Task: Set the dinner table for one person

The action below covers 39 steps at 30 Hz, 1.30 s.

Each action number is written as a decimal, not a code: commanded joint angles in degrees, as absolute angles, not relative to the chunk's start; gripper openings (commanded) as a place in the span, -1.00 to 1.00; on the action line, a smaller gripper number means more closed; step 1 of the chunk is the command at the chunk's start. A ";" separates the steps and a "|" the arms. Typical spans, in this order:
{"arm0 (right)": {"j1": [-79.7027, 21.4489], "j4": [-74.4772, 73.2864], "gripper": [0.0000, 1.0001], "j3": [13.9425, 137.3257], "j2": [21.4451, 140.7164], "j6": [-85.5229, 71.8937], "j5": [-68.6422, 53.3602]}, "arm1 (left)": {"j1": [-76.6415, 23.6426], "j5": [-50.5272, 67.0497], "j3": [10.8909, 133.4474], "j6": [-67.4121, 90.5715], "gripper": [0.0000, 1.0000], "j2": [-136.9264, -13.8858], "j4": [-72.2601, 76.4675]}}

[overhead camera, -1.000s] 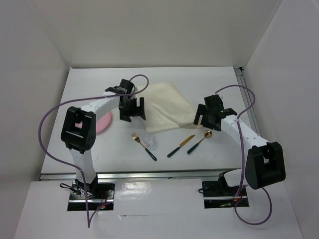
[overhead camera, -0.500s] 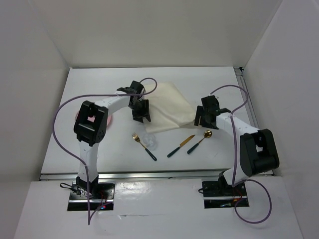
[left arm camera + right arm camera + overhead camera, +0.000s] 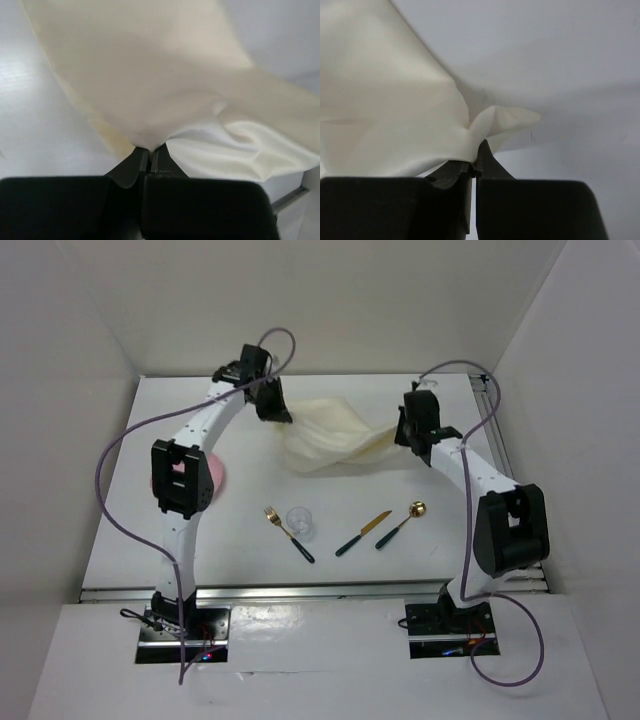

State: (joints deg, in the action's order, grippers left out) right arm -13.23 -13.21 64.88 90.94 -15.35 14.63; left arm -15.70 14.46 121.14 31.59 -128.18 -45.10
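Observation:
My left gripper and my right gripper need to put the cream cloth down, take its corners (image 3: pixel 394 441) and raise them high to spread it, because it is slanted and bunched up.
A cream cloth (image 3: pixel 325 435) hangs slack between my two grippers above the far half of the dinner table (image 3: pixel 450 540). My left gripper (image 3: pixel 276 406) is shut on the cloth's left corner. In the left wrist view the cloth (image 3: pixel 150 75) bunches into the gripper's (image 3: pixel 149 149) closed fingertips. My right gripper (image 3: pixel 404 432) is shut on the right corner. The right wrist view has the cloth (image 3: pixel 385 110) pinched in that gripper (image 3: pixel 476 162), a small flap sticking out to the right.
A pink plate (image 3: pixel 216 476) lies at the left, partly hidden by the left arm. Toward the near edge lie a gold fork (image 3: pixel 288 532), a clear glass (image 3: pixel 300 522), a gold knife (image 3: pixel 362 534) and a gold spoon (image 3: pixel 400 525), all with dark handles.
Both grippers closed on the cloth's near corners and carried them up and toward the far side. The cloth, flat before, now sags crumpled between them.

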 commanded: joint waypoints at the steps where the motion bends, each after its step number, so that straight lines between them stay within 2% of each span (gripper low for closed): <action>1: -12.92 -6.50 -1.00 75.74 92.98 -10.65 16.87 | -11.87 16.25 136.81 28.57 -1.00 -130.51 -51.32; 3: -12.92 -3.71 -1.00 77.78 92.03 -8.63 16.27 | -8.80 19.49 138.69 28.56 -1.00 -129.65 -50.02; 5: -12.92 -1.24 -1.00 76.48 90.10 -7.13 14.69 | -5.30 22.57 135.11 28.56 -1.00 -125.08 -47.21; 10: -14.14 6.24 -1.00 57.34 78.15 -5.00 10.28 | -2.20 26.81 121.31 26.38 -1.00 -117.70 -44.91; 11: -14.15 6.24 -0.89 54.69 75.09 -6.31 10.28 | -2.20 26.81 119.20 26.37 -1.00 -115.86 -45.52; 12: -14.15 3.98 -0.65 50.32 73.67 -7.98 10.28 | -2.20 26.81 114.39 25.50 -1.00 -114.97 -45.53; 13: -14.76 2.65 0.05 48.36 72.43 -11.57 10.28 | -1.68 27.33 112.17 25.49 -1.00 -114.35 -45.53; 14: -14.77 1.68 0.33 46.43 71.20 -13.60 10.98 | -1.67 27.33 110.23 25.49 -0.83 -114.35 -45.53; 15: -14.77 1.06 0.48 42.66 69.02 -15.28 11.60 | -1.67 27.33 108.56 24.97 -0.64 -113.82 -45.53; 16: -15.29 0.45 0.59 41.32 68.04 -16.51 13.17 | -1.67 28.29 106.02 24.96 -0.54 -113.82 -45.53; 17: -15.29 -0.26 0.63 40.44 67.33 -18.79 14.40 | -1.67 28.30 105.04 24.96 -0.29 -113.82 -45.53; 20: -15.29 -3.08 0.65 40.43 64.87 -20.39 20.20 | -1.67 28.83 104.33 24.96 0.10 -113.82 -45.43; 23: -15.29 -3.69 0.57 41.48 62.32 -19.61 21.80 | -1.67 28.13 105.64 24.96 0.32 -113.82 -46.05; 26: -15.29 -3.69 0.32 42.97 61.08 -19.60 20.14 | -1.67 25.59 105.12 24.96 0.35 -113.82 -47.80; 29: -13.63 -9.64 0.22 46.48 63.88 -21.60 16.27 | -1.67 23.57 100.21 25.48 0.21 -111.63 -47.81; 31: -11.96 -16.31 0.19 52.43 70.88 -24.86 15.12 | -2.45 23.03 93.91 26.02 0.21 -109.26 -46.33; 33: -8.71 -24.06 0.15 55.97 75.83 -27.94 11.96 | -3.86 20.66 90.63 27.24 0.30 -108.63 -46.32; 35: -6.08 -25.92 0.30 58.01 81.19 -27.34 8.20 | -5.26 20.04 86.69 27.25 0.44 -108.11 -45.54; 36: -5.37 -26.62 0.49 58.79 82.60 -27.33 7.56 | -5.27 21.17 85.27 27.77 0.47 -108.11 -45.53; 39: -2.64 -27.69 0.73 59.59 86.83 -27.33 4.41 | -8.25 22.49 79.73 27.77 0.50 -106.97 -42.20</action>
